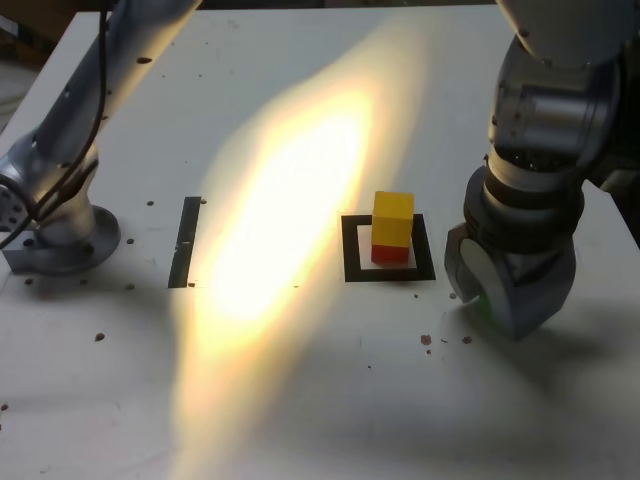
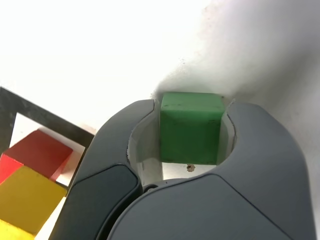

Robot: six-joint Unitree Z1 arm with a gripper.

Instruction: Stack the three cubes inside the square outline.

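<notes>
The robot's gripper needs to release the green cube on top of the yellow cube (image 1: 392, 197), so that the green cube becomes the highest one in the stack.
The yellow cube (image 1: 393, 218) sits on the red cube (image 1: 390, 254) inside the black square outline (image 1: 350, 250). In the exterior view my gripper (image 1: 487, 305) is down at the table just to the right of the outline. The wrist view shows its dark jaws (image 2: 192, 107) pressed against both sides of the green cube (image 2: 190, 127), which rests on the white table. In the same wrist view the red cube (image 2: 42, 152) and yellow cube (image 2: 27, 200) stand off to one side within the outline (image 2: 50, 120). In the exterior view the green cube is almost fully hidden behind the gripper.
A straight thin black strip (image 1: 186, 240) lies on the exterior view's left. The arm's base (image 1: 60, 235) stands further left. A strong glare (image 1: 290, 190) washes out the table's middle. Small dark specks (image 1: 427, 340) dot the surface.
</notes>
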